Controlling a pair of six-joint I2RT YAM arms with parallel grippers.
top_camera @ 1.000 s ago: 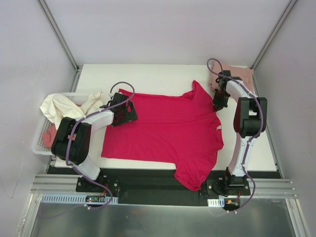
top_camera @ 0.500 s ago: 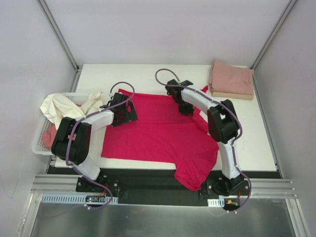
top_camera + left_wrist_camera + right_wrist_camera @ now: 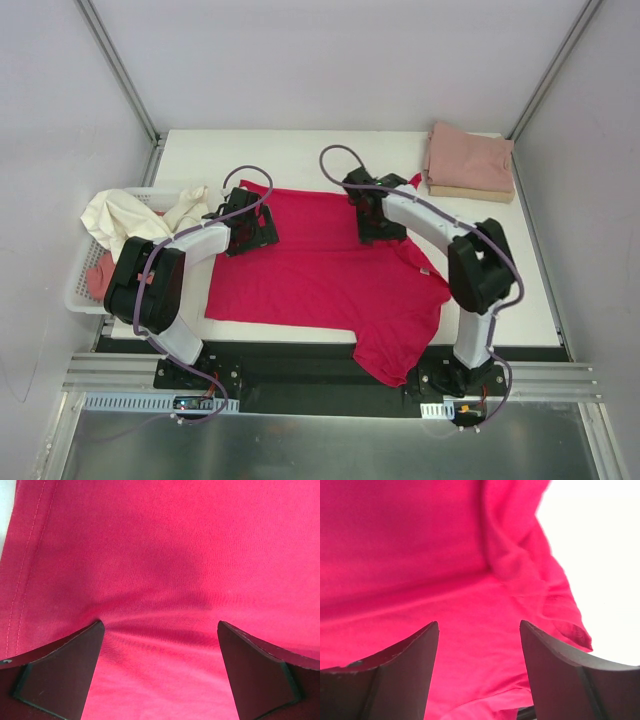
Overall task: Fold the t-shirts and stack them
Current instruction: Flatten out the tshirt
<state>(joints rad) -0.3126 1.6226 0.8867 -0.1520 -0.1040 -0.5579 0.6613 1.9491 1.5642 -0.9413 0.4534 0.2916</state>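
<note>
The far shoulder of the crimson-red t-shirt is bunched in on itself, so the robot's right gripper needs to pinch the shoulder's outer edge [image 3: 579, 636] and pull it out flat before folding.
A crimson-red t-shirt [image 3: 320, 270] lies spread flat across the white table, one sleeve hanging over the near edge. My left gripper [image 3: 248, 228] stands open at the shirt's left side. In the left wrist view [image 3: 160, 630] its fingertips press the red cloth, which puckers between them. My right gripper [image 3: 372, 215] hovers open over the shirt's upper right. The right wrist view [image 3: 479, 627] shows wrinkled red cloth under its parted jaws and nothing gripped. A folded dusty-pink shirt [image 3: 470, 158] rests on a tan one [image 3: 470, 191] at the back right.
A white lattice basket [image 3: 78, 290] sits off the table's left edge, holding a crumpled cream shirt [image 3: 125, 215] and a salmon-pink one [image 3: 98, 278]. Grey walls and metal posts close in the sides and back. Bare white table [image 3: 600, 555] shows right of the red shirt.
My right gripper moved from beside the pink stack leftward over the red shirt, pulling its right sleeve inward, then opened and let the cloth go. The left arm has not moved.
</note>
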